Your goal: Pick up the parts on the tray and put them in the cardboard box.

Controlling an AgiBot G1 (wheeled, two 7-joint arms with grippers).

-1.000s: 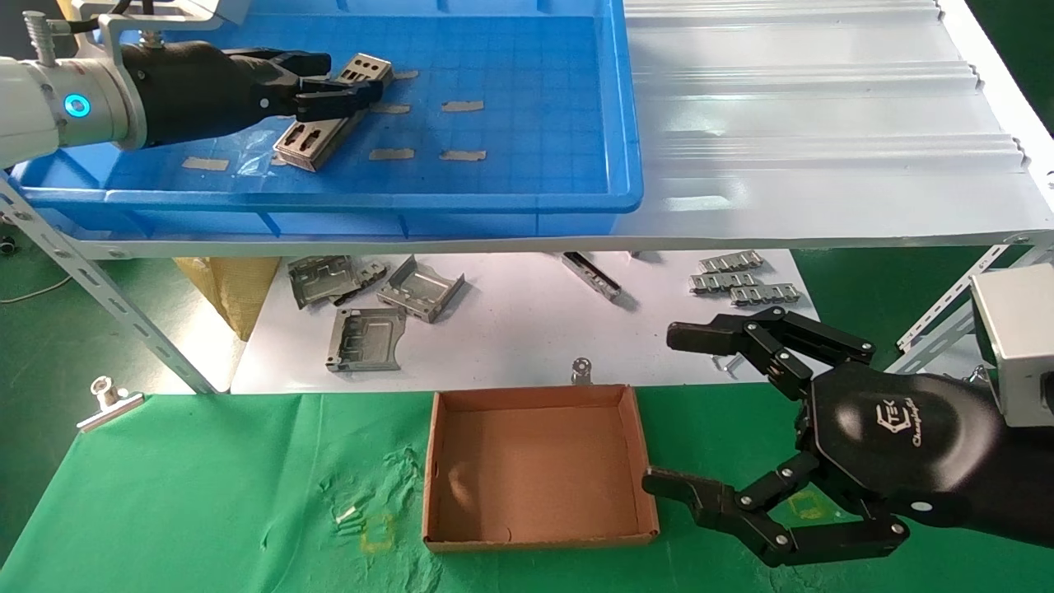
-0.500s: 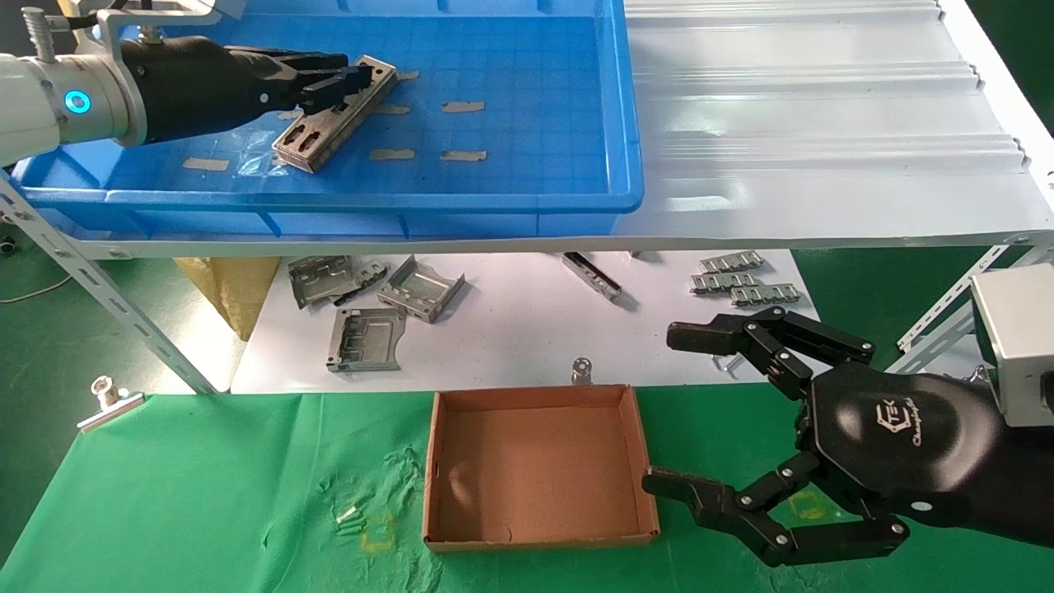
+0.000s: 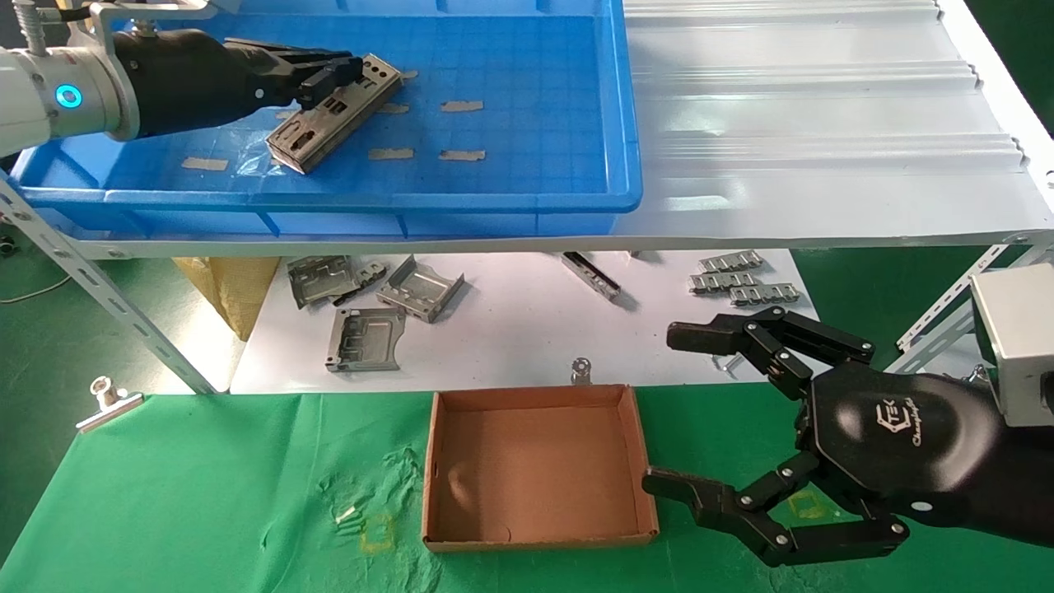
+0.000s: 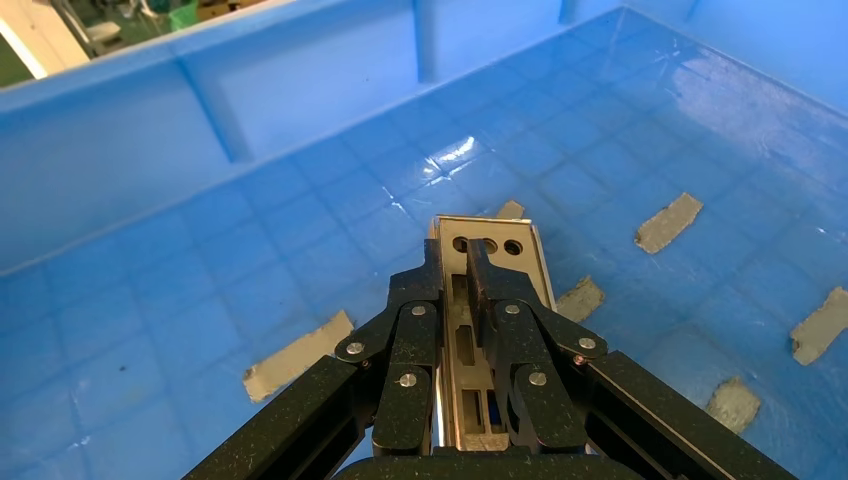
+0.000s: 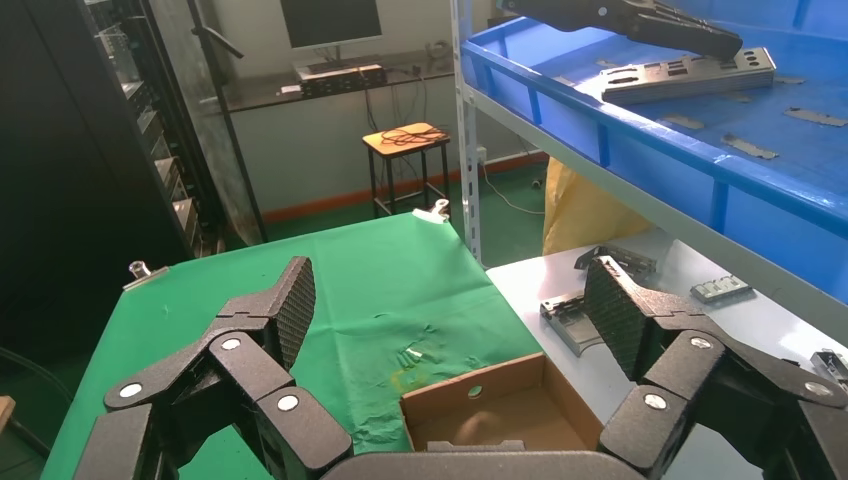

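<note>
The fingers of my left gripper are shut over the top side of the silver-grey part, inside its edges, so I need to open them wide and grip both long sides (image 4: 543, 268) of the part.
A long silver-grey part (image 3: 333, 115) with punched cutouts lies slantwise in the blue tray (image 3: 535, 123). My left gripper (image 3: 339, 76) is shut over the part's top face, not gripping it. In the left wrist view the part (image 4: 487, 245) runs beneath the fingers of the left gripper (image 4: 455, 272), over the tray floor (image 4: 250, 250). The brown cardboard box (image 3: 535, 397) sits on the green cloth below, with nothing in it. Just to its right my right gripper (image 3: 661, 408) hangs open and holds nothing. The right wrist view shows the right gripper (image 5: 452, 300) above the box (image 5: 480, 390) and the tray (image 5: 650, 160) higher up.
The tray stands on a white shelf (image 3: 823, 123) on angled metal struts (image 3: 107, 296). A lower white board holds boxy grey brackets (image 3: 420, 288), a narrow strip (image 3: 591, 276) and chain-like strips (image 3: 741, 280). Tape scraps (image 3: 461, 105) dot the tray floor. A metal clip (image 3: 107, 399) grips the cloth's left edge.
The left gripper's fingers have shut over the part without gripping it. The hand has shifted slightly to the left, and the part has stayed about where it was. The right arm has not moved.
</note>
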